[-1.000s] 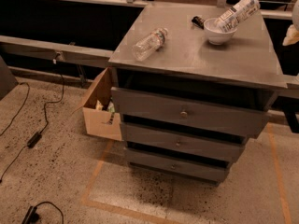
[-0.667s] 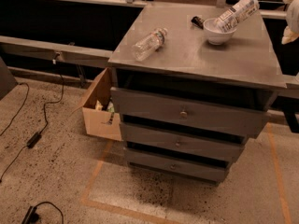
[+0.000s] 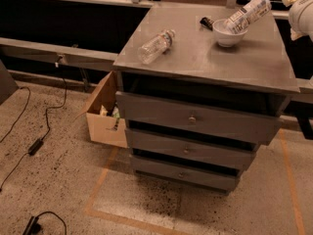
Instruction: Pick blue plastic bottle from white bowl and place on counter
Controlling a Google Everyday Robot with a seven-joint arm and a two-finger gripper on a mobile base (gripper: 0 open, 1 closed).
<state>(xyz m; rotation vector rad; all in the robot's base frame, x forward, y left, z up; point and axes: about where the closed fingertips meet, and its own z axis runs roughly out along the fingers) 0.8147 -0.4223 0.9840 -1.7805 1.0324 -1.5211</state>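
Observation:
I should close my gripper on the upper end (image 3: 261,4) of the white plastic bottle, because that end pokes out past the rim of the white bowl.
The white plastic bottle (image 3: 247,12) lies tilted across the white bowl (image 3: 229,34), one end sticking out up and to the right past the rim. The bowl stands at the back right of the grey counter (image 3: 205,62). My gripper shows in part; its pale yellow fingers and a white rounded part of my arm (image 3: 303,12) enter at the right edge, to the right of the bottle and apart from it.
A smaller clear bottle without a label (image 3: 155,46) lies on the counter's left side. A small black object (image 3: 206,22) lies left of the bowl. An open cardboard box (image 3: 104,116) stands on the floor left of the drawers. Cables (image 3: 34,146) lie on the floor.
The white arm part at the right edge has come a little farther into view, up and to the left. The bottle and bowl have not moved.

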